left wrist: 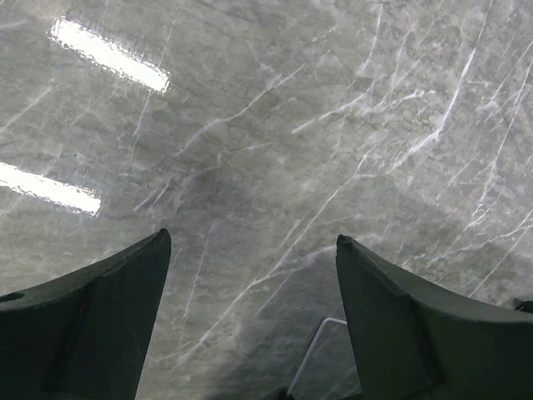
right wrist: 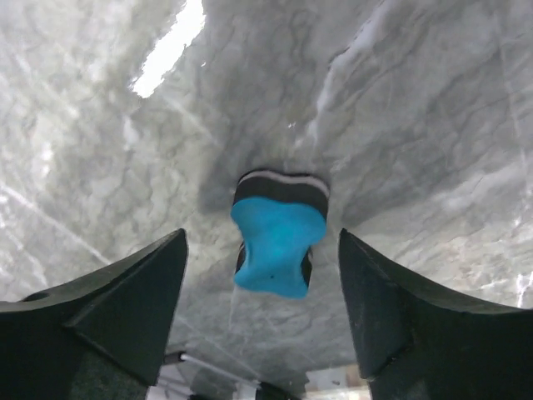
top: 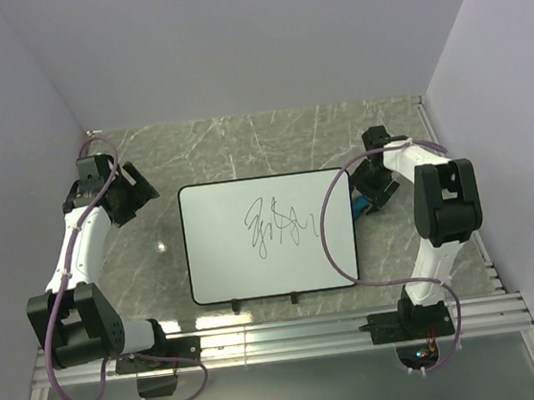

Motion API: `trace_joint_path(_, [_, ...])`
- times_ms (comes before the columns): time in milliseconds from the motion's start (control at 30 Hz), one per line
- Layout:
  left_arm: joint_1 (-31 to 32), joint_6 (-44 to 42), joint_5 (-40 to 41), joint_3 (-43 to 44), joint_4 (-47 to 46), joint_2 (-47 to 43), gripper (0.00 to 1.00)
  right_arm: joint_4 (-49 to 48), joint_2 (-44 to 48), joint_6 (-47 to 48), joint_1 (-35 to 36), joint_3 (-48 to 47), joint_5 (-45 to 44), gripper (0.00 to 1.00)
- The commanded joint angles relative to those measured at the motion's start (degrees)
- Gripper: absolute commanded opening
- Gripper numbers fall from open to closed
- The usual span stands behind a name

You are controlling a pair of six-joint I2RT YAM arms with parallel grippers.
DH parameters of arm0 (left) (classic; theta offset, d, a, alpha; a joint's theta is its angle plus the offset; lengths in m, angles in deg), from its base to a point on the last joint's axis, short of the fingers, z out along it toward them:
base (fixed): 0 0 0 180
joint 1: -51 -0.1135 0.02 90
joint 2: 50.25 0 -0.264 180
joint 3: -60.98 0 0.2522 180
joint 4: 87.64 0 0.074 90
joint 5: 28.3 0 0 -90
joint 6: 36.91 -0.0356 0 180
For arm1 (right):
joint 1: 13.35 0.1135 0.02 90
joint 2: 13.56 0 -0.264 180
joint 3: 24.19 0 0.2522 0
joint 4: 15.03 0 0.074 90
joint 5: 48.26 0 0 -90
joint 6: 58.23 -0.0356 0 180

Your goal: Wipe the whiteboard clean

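The middle of the whiteboard's short edge [top: 185,236] on my left gripper's own side will be gripped next by that gripper, to hold the whiteboard steady.
The whiteboard [top: 269,235] is propped up on a wire stand in the middle of the marble table, with a black scribble [top: 277,224] near its centre. A small blue eraser [right wrist: 276,242] with a dark felt base rests on the table just off the board's right edge [top: 358,209]. My right gripper [right wrist: 262,242] hangs open above the eraser, a finger on each side, neither touching it. To the left of the board, near its far corner, my left gripper [left wrist: 250,242] is open over bare marble with nothing between its fingers. A bit of the board's thin wire stand [left wrist: 321,350] shows in the left wrist view.
White walls close the table in at the back and on both sides. A metal rail [top: 282,333] runs along the near edge by the arm bases. Purple cables [top: 334,192] loop from each arm, the right one over the board's right side.
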Motion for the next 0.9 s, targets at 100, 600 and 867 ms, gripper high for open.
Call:
trace_joint_path(100, [0.17, -1.85, 0.97, 0.53, -0.99, -1.74, 0.85, -0.37, -2.70, 1.14, 0.07, -1.27, -4.80, 0.67])
trace_joint_path(600, [0.17, -2.81, -0.18, 0.10, 1.99, -4.28, 0.83, 0.15, 1.15, 5.10, -0.37, 2.60, -5.51, 0.01])
trace_joint_path(867, [-3.35, -1.50, -17.18, -7.09, -4.14, -12.63, 0.99, 4.19, 10.46, 7.55, -7.48, 3.48, -6.91, 0.00])
